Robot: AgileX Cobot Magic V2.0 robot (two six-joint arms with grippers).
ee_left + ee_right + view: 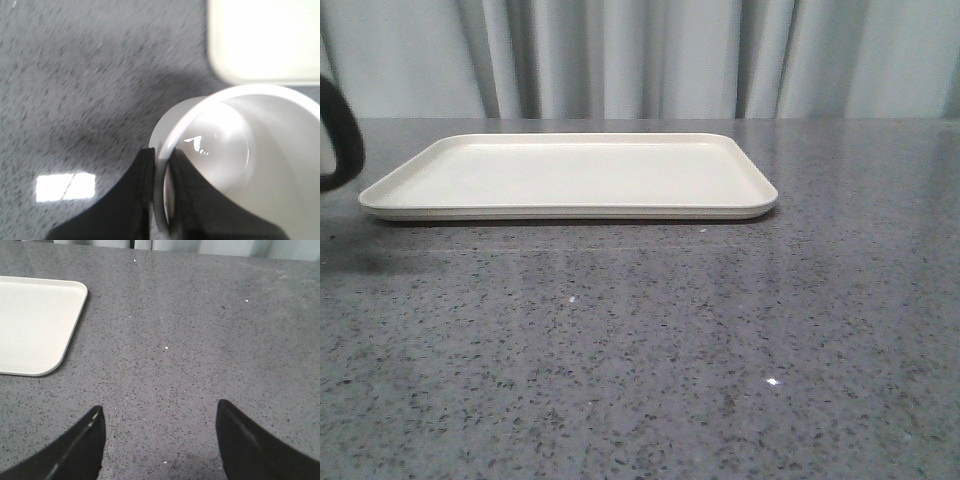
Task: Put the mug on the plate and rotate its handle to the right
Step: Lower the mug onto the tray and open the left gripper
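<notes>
The robot's left gripper needs to release the white mug, now just beside the plate, on the plate, midway (566, 190) along the plate's near long edge.
The plate (570, 210) lies on the grey table, at middle left in the front view. In the left wrist view my left gripper (162, 152) is shut on the rim of the white mug (260, 150), one finger inside and one outside. The mug's mouth faces the camera, and a corner of the plate (265, 40) lies just beyond it. In the front view only a black curved loop, the handle (342, 135), shows at the left edge beside the plate. The mug's body is out of that view. My right gripper (160, 412) is open and empty above bare table, to the right of the plate (35, 325).
The table is grey speckled stone (720, 350). A pale curtain (650, 60) hangs behind its far edge. A bright light reflection (65, 187) lies on the table beside the left fingers.
</notes>
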